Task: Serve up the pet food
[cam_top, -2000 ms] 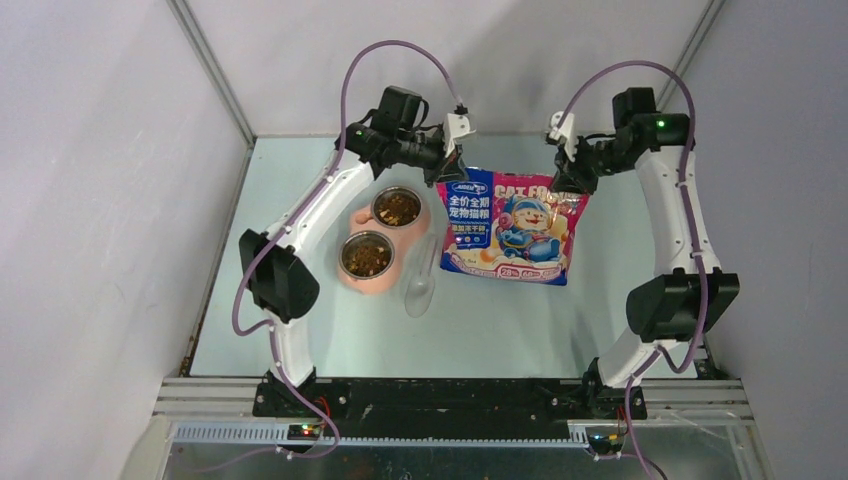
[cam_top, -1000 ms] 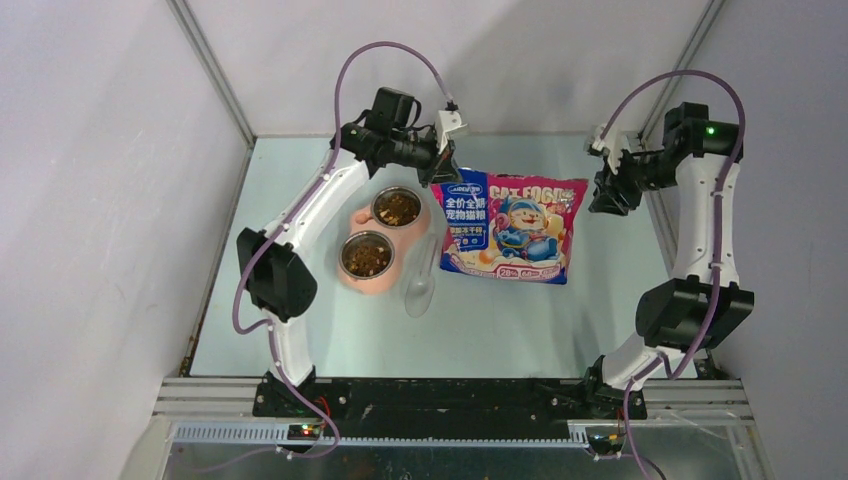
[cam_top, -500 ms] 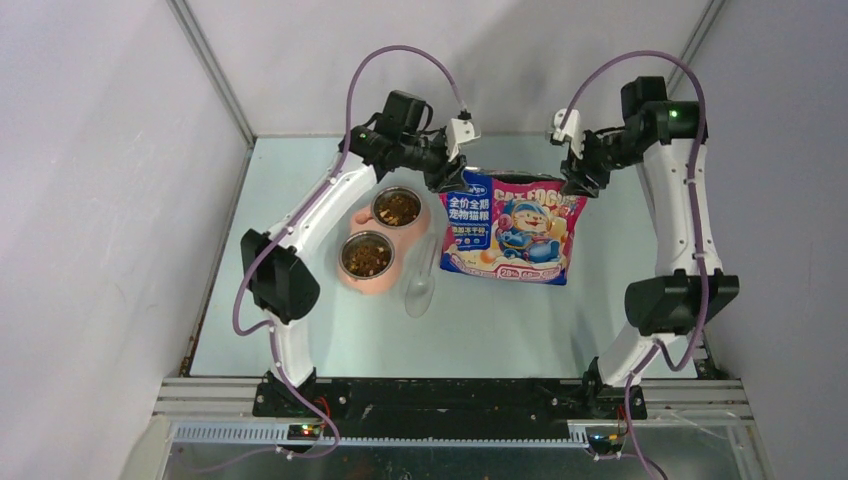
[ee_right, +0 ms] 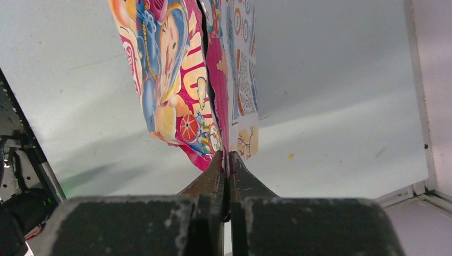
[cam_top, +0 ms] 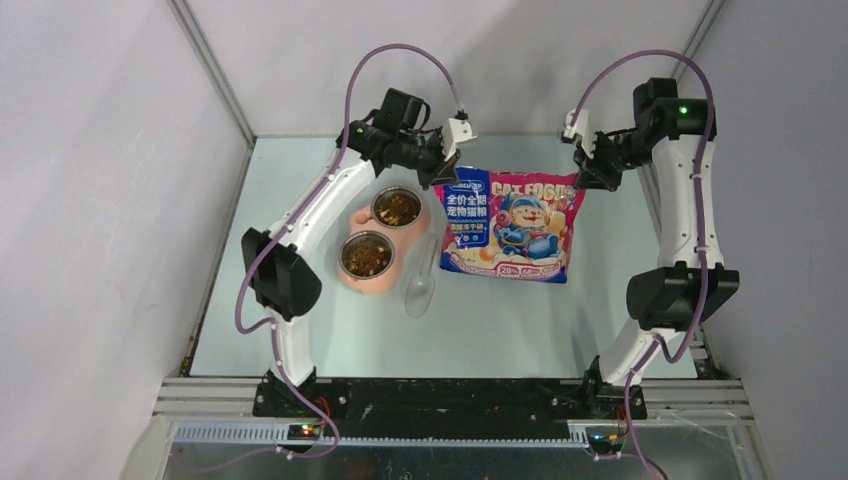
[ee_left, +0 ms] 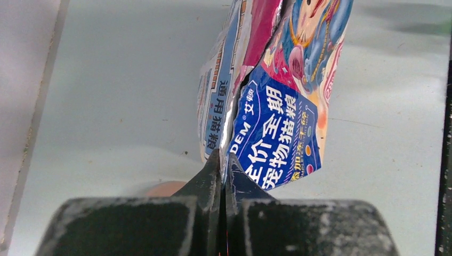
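Note:
My left gripper will hold the bag's end steady while my right gripper pinches along the bag's top edge (cam_top: 530,175), as the bag's opening gapes while my grippers pinch only its corners.
The pet food (cam_top: 398,208) is dark-brown kibble heaped in two steel bowls, the second heap (cam_top: 366,258) nearer me, both set in a pink feeder (cam_top: 350,216). The printed cat food bag (cam_top: 511,227) stands between my grippers on the table. My left gripper (cam_top: 441,177) is shut on the bag's top left corner (ee_left: 229,128). My right gripper (cam_top: 585,180) is shut on the bag's top right corner (ee_right: 226,125). The bag's mouth gapes slightly between the two corners.
A translucent plastic scoop (cam_top: 421,280) lies on the table between the feeder and the bag. Grey walls close in the table at back, left and right. A metal rail (cam_top: 460,395) runs along the near edge.
My right gripper swung out to the right, off the bag, then came back to the bag's top right corner and shut on it. The left gripper opened and shut again on its corner. The bag shifted slightly.

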